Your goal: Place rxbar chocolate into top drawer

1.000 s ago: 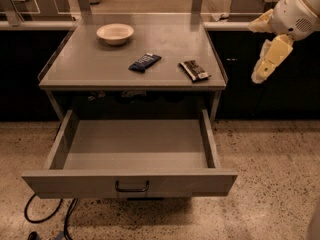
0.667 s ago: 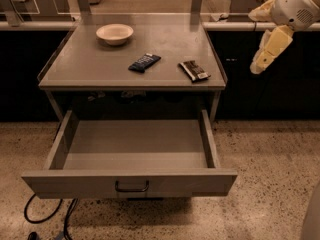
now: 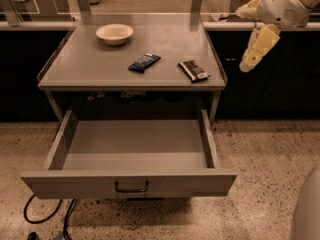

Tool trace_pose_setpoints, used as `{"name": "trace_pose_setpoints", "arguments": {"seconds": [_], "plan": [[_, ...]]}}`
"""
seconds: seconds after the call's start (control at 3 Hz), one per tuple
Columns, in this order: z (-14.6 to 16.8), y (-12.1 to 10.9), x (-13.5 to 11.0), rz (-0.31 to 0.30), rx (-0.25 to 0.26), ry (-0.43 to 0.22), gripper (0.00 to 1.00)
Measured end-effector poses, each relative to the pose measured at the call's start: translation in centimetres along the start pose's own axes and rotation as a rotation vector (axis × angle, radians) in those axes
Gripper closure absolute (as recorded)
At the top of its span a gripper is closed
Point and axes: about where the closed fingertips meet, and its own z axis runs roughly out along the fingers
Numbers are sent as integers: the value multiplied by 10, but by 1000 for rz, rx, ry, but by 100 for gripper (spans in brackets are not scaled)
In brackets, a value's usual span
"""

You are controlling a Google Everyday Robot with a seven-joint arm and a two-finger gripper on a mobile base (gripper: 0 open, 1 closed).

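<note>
My gripper goes to the front corner of the table next. Then it should close on the middle of the rxbar chocolate (image 3: 195,72), with fingers along its long sides.
The rxbar chocolate (image 3: 194,70), a black-brown wrapped bar with a white patch, lies flat on the grey table top near its right front corner. The top drawer (image 3: 130,183) is pulled wide open below the table and holds nothing; its dark handle sits at the centre of the front panel. My gripper (image 3: 254,51) hangs in the air at the upper right, beyond the table's right edge and a little above the bar's level, with its cream fingers pointing down. It holds nothing.
A dark blue wrapped bar (image 3: 144,62) lies at the middle of the table top (image 3: 90,64). A pale bowl (image 3: 114,33) stands at the back left. Black cables (image 3: 47,219) lie on the speckled floor at the lower left. Dark counters flank the table.
My gripper has risen and shifted slightly left toward the table. The bars, the bowl and the drawer have not moved.
</note>
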Motion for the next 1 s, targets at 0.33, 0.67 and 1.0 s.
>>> {"name": "trace_pose_setpoints", "arguments": {"seconds": [0.33,0.67,1.0], "plan": [[21,-15,-35,-78,-29,26,0],[56,-42,-66,-119,-21,-26,0],[61,-47,-69,-120,-9,-33,0]]}}
